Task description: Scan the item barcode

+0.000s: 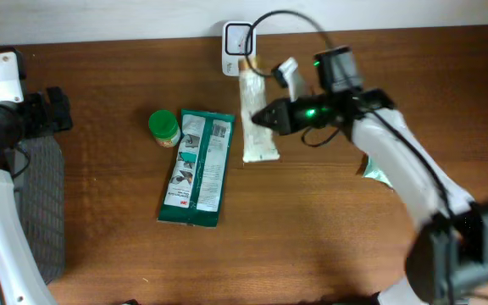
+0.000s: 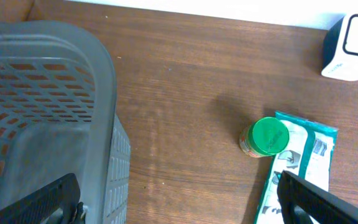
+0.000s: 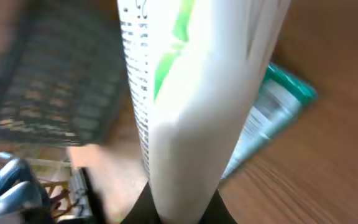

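Observation:
Next, my right gripper puts the long white packet down over the small green packet on the table (image 1: 366, 163). The white packet is now held just in front of the scanner.
A long white packet (image 1: 257, 127) with green print is held up in the air just in front of the white barcode scanner (image 1: 237, 38) at the table's back edge. My right gripper (image 1: 263, 116) is shut on the packet's right edge, about halfway along. In the right wrist view the white packet (image 3: 197, 93) fills the middle, pinched between the dark jaws of the right gripper (image 3: 182, 208). My left gripper (image 1: 55, 110) hangs open at the far left, above the basket's edge. In its own view the left gripper (image 2: 179, 199) has nothing between its fingers, and the scanner (image 2: 352, 46) shows at the top right.
A teal flat packet (image 1: 197, 169) lies mid-table with a green-lidded jar (image 1: 164, 127) beside its far left corner. A grey mesh basket (image 1: 41, 203) stands at the left edge. A green scrap (image 1: 374, 175) shows under the right arm.

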{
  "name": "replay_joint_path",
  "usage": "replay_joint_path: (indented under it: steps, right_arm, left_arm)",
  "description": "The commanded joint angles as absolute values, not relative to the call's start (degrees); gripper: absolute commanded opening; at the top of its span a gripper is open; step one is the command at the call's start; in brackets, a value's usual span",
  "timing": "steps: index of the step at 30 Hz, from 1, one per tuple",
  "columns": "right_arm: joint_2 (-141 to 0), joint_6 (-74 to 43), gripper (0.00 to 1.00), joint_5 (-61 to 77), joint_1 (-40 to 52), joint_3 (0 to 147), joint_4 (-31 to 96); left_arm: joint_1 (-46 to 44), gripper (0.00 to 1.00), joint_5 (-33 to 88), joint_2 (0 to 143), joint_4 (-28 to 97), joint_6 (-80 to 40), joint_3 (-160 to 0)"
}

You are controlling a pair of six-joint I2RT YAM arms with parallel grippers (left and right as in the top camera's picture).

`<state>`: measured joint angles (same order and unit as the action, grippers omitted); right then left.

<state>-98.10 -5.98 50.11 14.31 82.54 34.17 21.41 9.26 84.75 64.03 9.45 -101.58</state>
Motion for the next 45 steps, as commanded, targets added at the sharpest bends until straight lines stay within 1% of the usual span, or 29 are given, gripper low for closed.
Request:
replay_joint_path:
  steps: [1,3,4,6,8,9,12,14,16,17,19,20,23,24,25,26,28,32,35,42,45]
  right_arm:
    - [-92.2,-4.4,0.04,64.2,11.8,83.6,33.6]
    - [-90.6,-5.0,0.04,71.0,10.0,83.6,33.6]
    - [-90.3,-7.8,0.04,72.9,9.0,83.6,33.6]
    - [-90.3,-8.9,0.04,72.9,8.6,83.6,33.6]
    - [-90.3,-12.2,0.04,69.0,8.6,83.6,33.4]
    - [-90.3,-15.3,0.04,64.2,8.7,83.6,33.4]
    - [-90.5,-17.5,0.04,55.4,8.7,84.7,34.6]
    - [-93.4,-14.2,0.04,45.3,10.2,94.0,43.1]
    - [-99.1,-9.0,0.04,31.8,14.0,108.3,52.9]
    - [-102.3,-7.6,0.04,24.9,16.0,113.8,55.4]
    - [-107.4,-5.1,0.04,13.1,19.1,120.0,56.9]
    - [-111.0,-3.0,0.04,5.3,20.9,122.3,55.7]
    - [-119.0,4.9,0.04,-15.9,24.6,122.3,44.9]
    - [-122.5,11.0,0.04,-21.2,25.6,122.3,39.5]
    - [-125.9,18.1,0.04,-23.9,26.2,122.3,34.2]
    - [-128.9,22.3,0.04,-27.7,26.3,122.3,29.6]
    - [-133.4,27.5,0.04,-33.0,26.3,122.3,22.6]
    - [-140.2,36.8,0.04,-35.8,26.2,122.3,13.8]
    - [-143.8,42.3,0.04,-37.1,26.2,122.3,9.7]
    - [-144.2,43.1,0.04,-39.6,26.6,122.3,8.4]
    - [-142.2,43.0,0.04,-39.7,26.7,122.3,8.8]
  left_arm:
    - [21.5,0.99,9.9,84.2,64.0,10.2,-102.1]
    - [21.5,0.99,9.9,84.2,64.0,10.2,-102.1]
    - [21.5,0.99,9.9,84.2,64.0,10.2,-102.1]
    - [21.5,0.99,9.9,84.2,64.0,10.2,-102.1]
    - [21.5,0.99,9.9,84.2,64.0,10.2,-102.1]
    - [21.5,0.99,9.9,84.2,64.0,10.2,-102.1]
    - [21.5,0.99,9.9,84.2,64.0,10.2,-102.1]
    - [21.5,0.99,9.9,84.2,64.0,10.2,-102.1]
    - [21.5,0.99,9.9,84.2,64.0,10.2,-102.1]
    - [21.5,0.99,9.9,84.2,64.0,10.2,-102.1]
    - [21.5,0.99,9.9,84.2,64.0,10.2,-102.1]
    - [21.5,0.99,9.9,84.2,64.0,10.2,-102.1]
    - [21.5,0.99,9.9,84.2,64.0,10.2,-102.1]
    - [21.5,0.99,9.9,84.2,64.0,10.2,-102.1]
    - [21.5,0.99,9.9,84.2,64.0,10.2,-102.1]
    - [21.5,0.99,9.9,84.2,64.0,10.2,-102.1]
    - [21.5,0.99,9.9,84.2,64.0,10.2,-102.1]
    - [21.5,0.99,9.9,84.2,64.0,10.2,-102.1]
    - [21.5,0.99,9.8,84.2,64.0,10.2,-102.1]
    - [21.5,0.99,9.9,84.2,64.0,10.2,-102.1]
    - [21.5,0.99,9.9,84.2,64.0,10.2,-102.1]
